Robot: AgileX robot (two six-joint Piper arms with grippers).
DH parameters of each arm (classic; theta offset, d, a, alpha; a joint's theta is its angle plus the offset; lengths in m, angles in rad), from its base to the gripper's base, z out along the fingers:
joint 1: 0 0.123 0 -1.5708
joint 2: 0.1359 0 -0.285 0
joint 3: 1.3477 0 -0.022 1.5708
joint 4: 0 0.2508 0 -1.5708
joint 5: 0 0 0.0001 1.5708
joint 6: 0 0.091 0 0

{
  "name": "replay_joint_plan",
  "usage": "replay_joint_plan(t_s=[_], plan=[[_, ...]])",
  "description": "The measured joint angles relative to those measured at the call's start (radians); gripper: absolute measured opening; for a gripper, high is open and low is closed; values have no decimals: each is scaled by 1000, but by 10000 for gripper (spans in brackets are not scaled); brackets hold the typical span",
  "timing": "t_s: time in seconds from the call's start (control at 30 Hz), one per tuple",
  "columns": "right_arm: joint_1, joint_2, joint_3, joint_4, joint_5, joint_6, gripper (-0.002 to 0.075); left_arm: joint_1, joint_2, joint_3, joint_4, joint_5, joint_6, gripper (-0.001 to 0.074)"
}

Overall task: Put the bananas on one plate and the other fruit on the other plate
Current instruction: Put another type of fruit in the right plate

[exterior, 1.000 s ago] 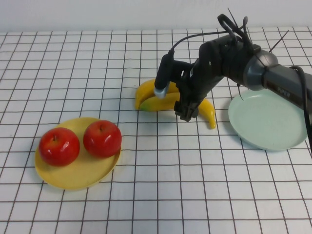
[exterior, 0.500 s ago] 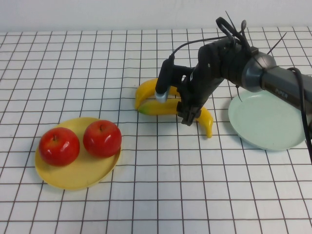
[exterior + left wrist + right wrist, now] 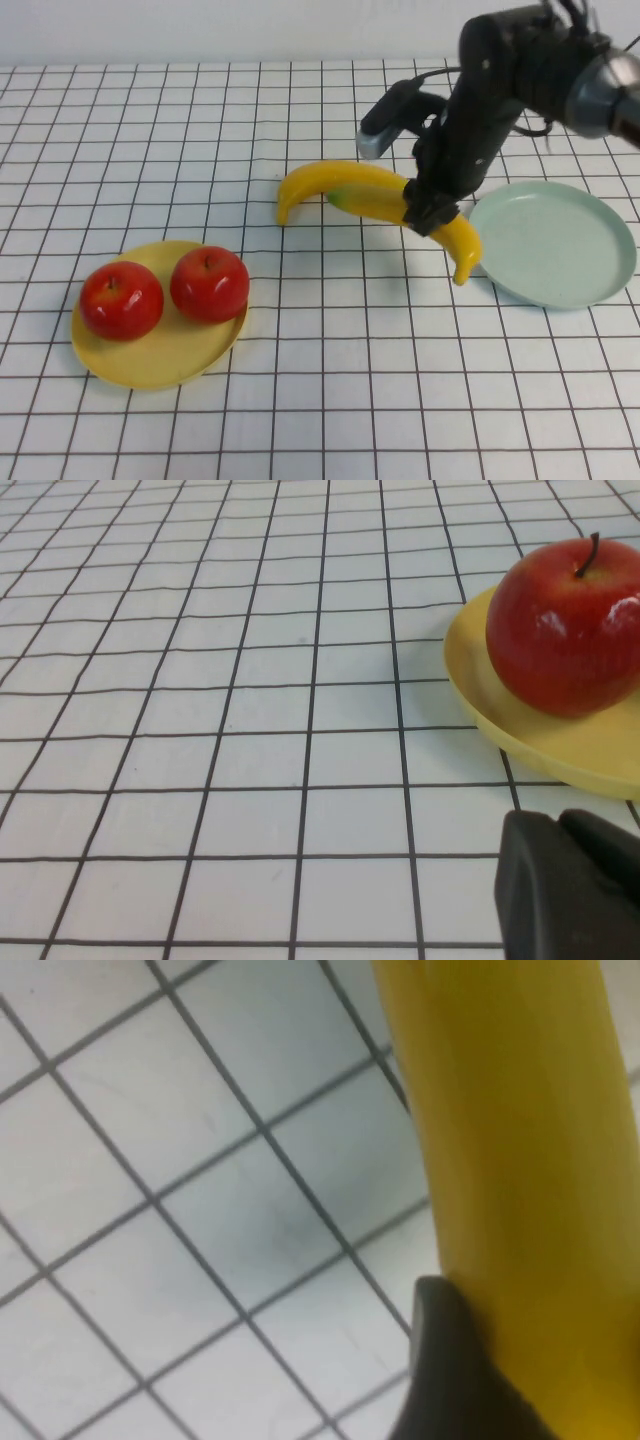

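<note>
Next, my right gripper lets go of the yellow banana on the pale green plate (image 3: 580, 239), toward the rim farthest from the apples.
My right gripper (image 3: 425, 208) is shut on a yellow banana (image 3: 452, 232) and holds it above the table, its lower tip by the near left rim of the pale green plate (image 3: 560, 285). The right wrist view shows this banana (image 3: 520, 1160) against one dark finger (image 3: 450, 1380). The second banana (image 3: 300, 185) lies on the table just left of it. Two red apples (image 3: 121, 300) (image 3: 209, 284) sit on the yellow plate (image 3: 150, 365). My left gripper (image 3: 565, 880) is out of the high view, shut and empty, near the yellow plate (image 3: 530, 735) and one apple (image 3: 570, 625).
The table is covered by a white cloth with a black grid (image 3: 330, 400). The right arm (image 3: 530, 70) reaches in from the back right above the green plate. A white wall runs along the table's far edge.
My right gripper has closed on one banana, lifted it off the table and carried it right, toward the pale green plate. The other banana stays where it lay.
</note>
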Motion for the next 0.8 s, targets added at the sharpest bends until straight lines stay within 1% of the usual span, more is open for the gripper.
replay_joint_plan(t_s=[0.1, 0.27, 0.4, 0.53, 0.63, 0.77, 0.8], plan=[[-55, -64, 23, 7, 38, 107, 311, 0, 0, 0, 0, 0, 0, -4], [-144, -201, 197, 7, 39, 203, 311, 0, 0, 0, 0, 0, 0, -4], [-231, -318, 380, 7, -60, 250, 311, 0, 0, 0, 0, 0, 0, -4], [-320, -347, 528, 29, -204, 266, 311, 0, 0, 0, 0, 0, 0, -4], [-366, -328, 572, 62, -294, 268, 311, 0, 0, 0, 0, 0, 0, -4], [-396, -290, 580, 73, -379, 268, 313, 0, 0, 0, 0, 0, 0, -4], [-398, -284, 580, 73, -395, 268, 324, 0, 0, 0, 0, 0, 0, -4]])
